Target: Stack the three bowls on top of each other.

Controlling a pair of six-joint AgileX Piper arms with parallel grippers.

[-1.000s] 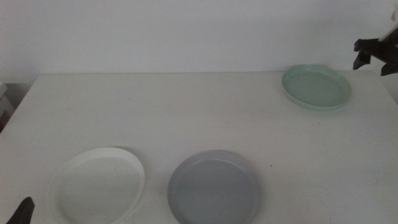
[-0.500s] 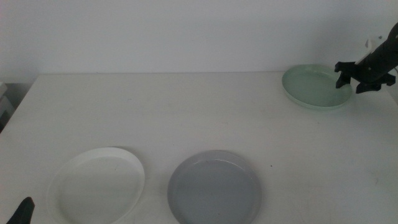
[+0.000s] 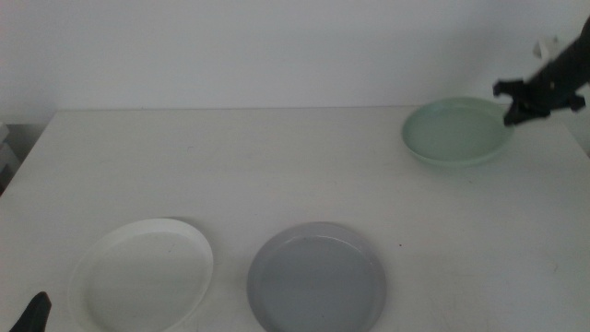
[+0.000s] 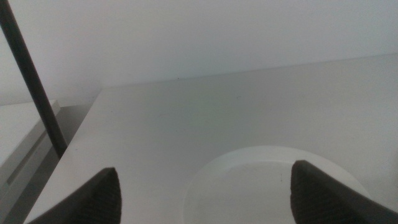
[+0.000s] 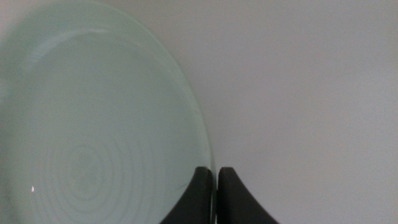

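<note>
The pale mint green plate will go down from my right gripper onto the grey plate (image 3: 317,280) beside the white plate.
The pale mint green plate (image 3: 456,131) is at the table's far right, and my right gripper (image 3: 510,101) is shut on its right rim. In the right wrist view the two jaws (image 5: 216,186) pinch the edge of that plate (image 5: 93,124). The white plate (image 3: 143,275) lies at the near left and the grey plate (image 3: 316,277) beside it at the near centre. My left gripper (image 3: 35,314) waits at the bottom left corner. Its jaws stand wide open (image 4: 205,190) over the near edge of the white plate (image 4: 273,180).
The white table (image 3: 277,166) stretches bare between the near plates and the green one. A pale wall rises behind the table's far edge. A dark pole (image 4: 31,81) and a low white shelf stand off the table's left side.
My right gripper dropped from above the table's far right corner onto the green plate's rim. The plate has since shifted a little to the left with it. The left arm stayed still.
</note>
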